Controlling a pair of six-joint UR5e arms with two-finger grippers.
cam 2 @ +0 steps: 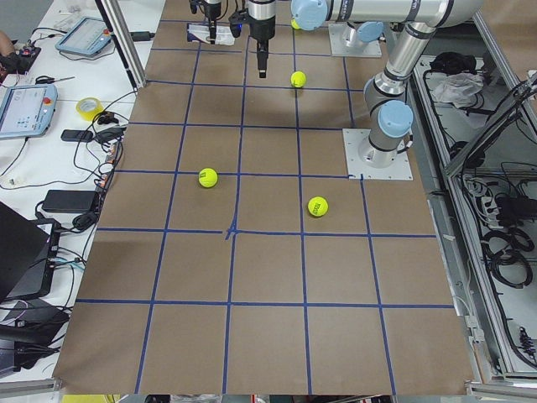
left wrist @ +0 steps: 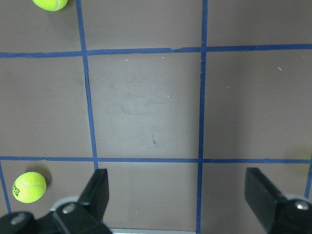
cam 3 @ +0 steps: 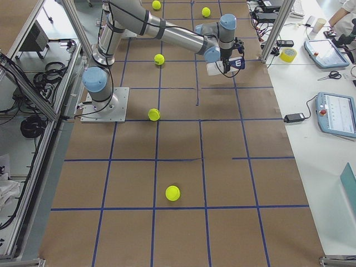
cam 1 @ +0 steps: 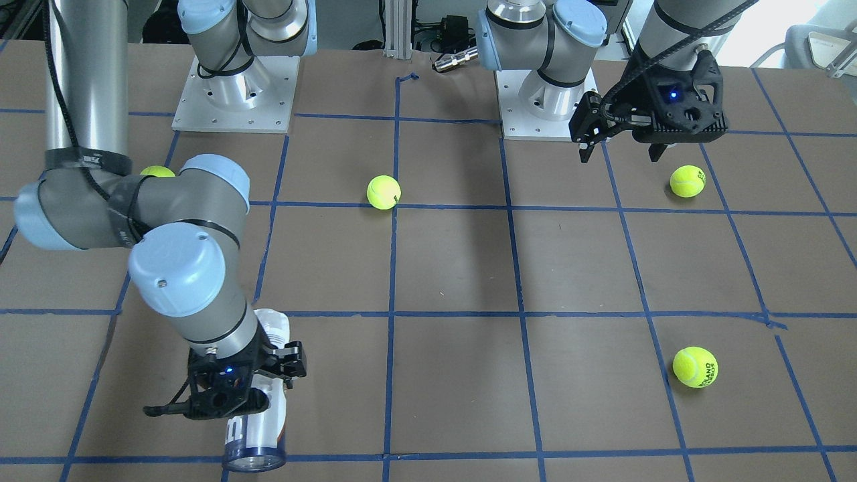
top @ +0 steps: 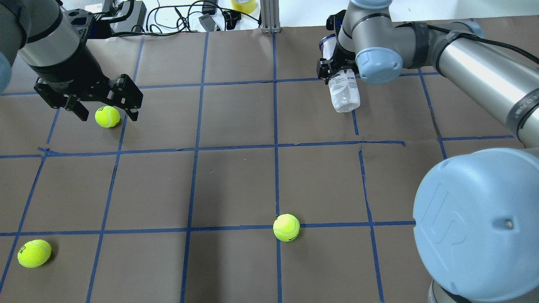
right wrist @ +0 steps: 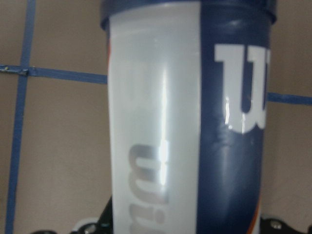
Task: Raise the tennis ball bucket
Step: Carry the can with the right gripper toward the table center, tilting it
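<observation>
The robot's right gripper will release the tennis ball bucket along the blue tape line across the middle of the table (cam 1: 458, 316).
The tennis ball bucket (top: 344, 93) is a slim clear can with a white and navy label, held on its side by my right gripper above the far right of the table. It also shows in the front view (cam 1: 258, 428), and its "W" logo fills the right wrist view (right wrist: 185, 122). My right gripper (top: 332, 69) is shut on its middle, with fingers on both sides. The can is held up clear of the table. My left gripper (top: 105, 113) is open and empty, high above the left side; its fingers (left wrist: 100, 195) stand wide apart.
Loose yellow-green tennis balls lie on the brown, blue-taped table: one far left (top: 107, 116), one near left (top: 33, 253), one in the middle (top: 286, 227), and one half hidden behind the right arm (cam 1: 157, 171). Cables and a tape roll (top: 243, 5) lie past the far edge.
</observation>
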